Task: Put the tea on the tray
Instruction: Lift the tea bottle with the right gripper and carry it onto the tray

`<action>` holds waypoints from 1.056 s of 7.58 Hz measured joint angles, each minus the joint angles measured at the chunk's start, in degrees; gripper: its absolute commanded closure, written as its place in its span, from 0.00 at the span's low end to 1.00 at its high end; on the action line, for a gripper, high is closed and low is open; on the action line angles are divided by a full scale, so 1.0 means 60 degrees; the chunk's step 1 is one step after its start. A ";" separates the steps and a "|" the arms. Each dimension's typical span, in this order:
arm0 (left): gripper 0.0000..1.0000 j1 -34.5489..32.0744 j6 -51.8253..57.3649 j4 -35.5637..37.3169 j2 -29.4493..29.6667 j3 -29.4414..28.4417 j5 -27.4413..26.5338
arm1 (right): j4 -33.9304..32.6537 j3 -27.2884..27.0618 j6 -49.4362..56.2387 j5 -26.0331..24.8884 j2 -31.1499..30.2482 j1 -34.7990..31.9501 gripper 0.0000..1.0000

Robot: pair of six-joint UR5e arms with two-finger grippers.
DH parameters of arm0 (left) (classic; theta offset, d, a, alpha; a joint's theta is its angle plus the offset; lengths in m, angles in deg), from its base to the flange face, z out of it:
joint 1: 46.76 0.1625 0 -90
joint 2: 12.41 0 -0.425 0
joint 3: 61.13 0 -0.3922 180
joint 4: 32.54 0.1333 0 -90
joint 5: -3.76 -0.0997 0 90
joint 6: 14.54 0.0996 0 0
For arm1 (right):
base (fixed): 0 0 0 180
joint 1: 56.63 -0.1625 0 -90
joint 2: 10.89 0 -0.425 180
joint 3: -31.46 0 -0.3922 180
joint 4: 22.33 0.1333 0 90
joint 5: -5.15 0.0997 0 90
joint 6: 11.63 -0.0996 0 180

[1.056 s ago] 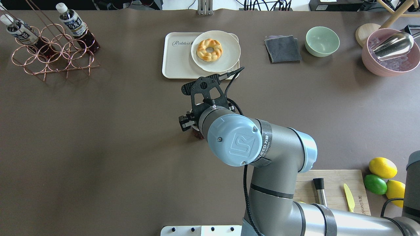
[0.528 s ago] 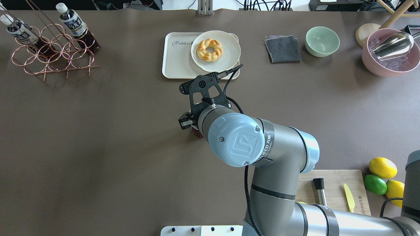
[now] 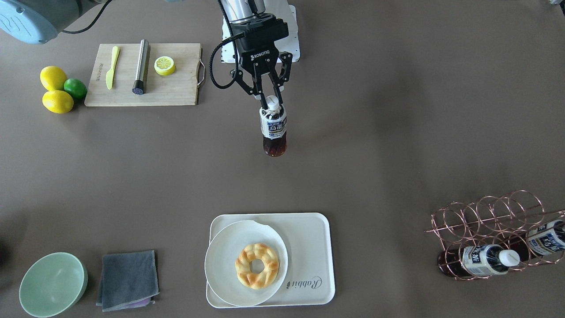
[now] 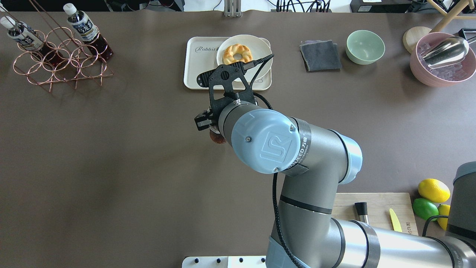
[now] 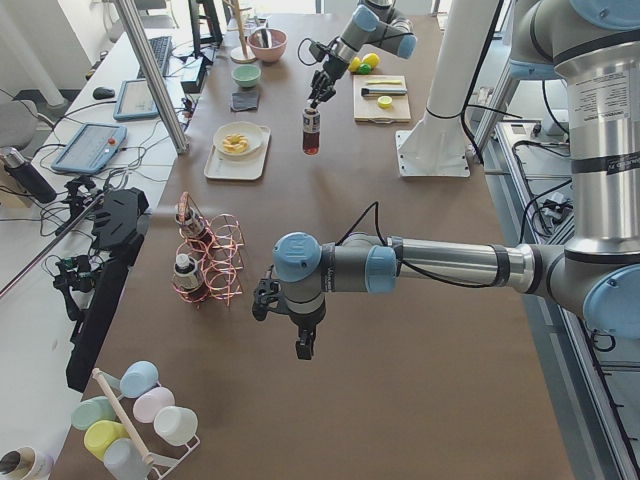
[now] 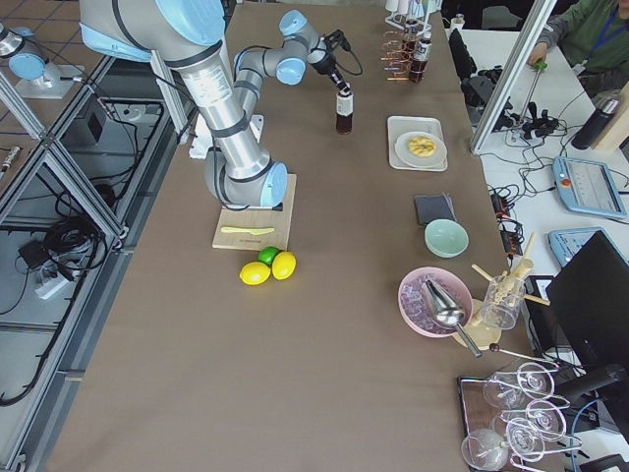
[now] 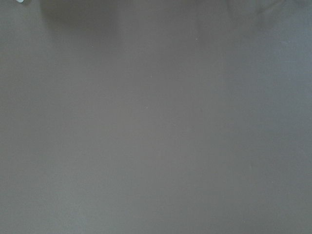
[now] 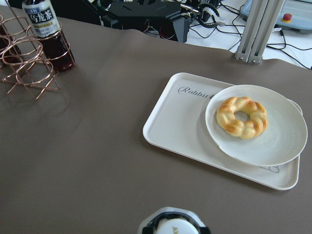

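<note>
Next, my right gripper sets the tea down on the bare part of the tray (image 3: 302,258) (image 8: 189,116) next to the white plate.
My right gripper (image 3: 272,102) is shut on the white cap of the tea (image 3: 273,130), which hangs upright over the brown table. The bottle's dark base shows under the wrist in the overhead view (image 4: 215,138), and its cap is at the bottom edge of the right wrist view (image 8: 175,225). The cream tray (image 3: 309,238) marked "Rabbit" lies ahead of it, apart from the bottle; its lettered end (image 8: 175,122) is bare. My left gripper (image 5: 303,345) shows only in the exterior left view, low over bare table; I cannot tell if it is open or shut.
A white plate (image 3: 225,247) with a braided donut (image 3: 257,266) covers one half of the tray. A copper wire rack (image 4: 55,63) holds two identical bottles (image 4: 83,28). A grey cloth (image 4: 319,56), green bowl (image 4: 365,46), pink bowl (image 4: 442,70) and cutting board (image 3: 172,90) lie around.
My right arm has carried the tea toward the tray and slightly to the robot's left; the wrist camera bracket now overlaps the tray's near edge in the overhead view.
</note>
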 measured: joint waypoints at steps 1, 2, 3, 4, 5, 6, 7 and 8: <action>0.03 0.0000 0.0000 0.0000 -0.0006 0.0003 0.0002 | -0.0017 0.0098 0.0001 0.0038 0.0235 -0.0310 1.00; 0.03 0.0000 0.0000 0.0000 -0.0016 0.0004 0.0003 | -0.0018 0.0376 0.0002 0.0193 0.0551 -0.0665 1.00; 0.03 0.0000 0.0000 -0.0001 -0.0020 0.0012 0.0003 | -0.0009 0.0879 0.0000 0.0475 0.1013 -0.1034 1.00; 0.03 0.0000 0.0000 -0.0001 -0.0022 0.0014 0.0003 | 0.0011 0.1674 -0.0030 0.0699 0.1640 -0.1370 1.00; 0.03 0.0000 0.0000 -0.0001 -0.0024 0.0011 0.0003 | 0.0043 0.2652 -0.0090 0.0816 0.2353 -0.1632 1.00; 0.03 0.0000 0.0000 -0.0001 -0.0024 0.0008 0.0003 | 0.0077 0.3714 -0.0154 0.0903 0.3075 -0.1856 1.00; 0.03 0.0000 0.0000 0.0000 -0.0024 0.0005 -0.0003 | 0.0157 0.4696 -0.0237 0.0971 0.3687 -0.2043 1.00; 0.03 0.0000 0.0000 0.0000 -0.0025 0.0005 -0.0009 | 0.0580 0.5747 -0.0296 0.1003 0.4163 -0.2213 1.00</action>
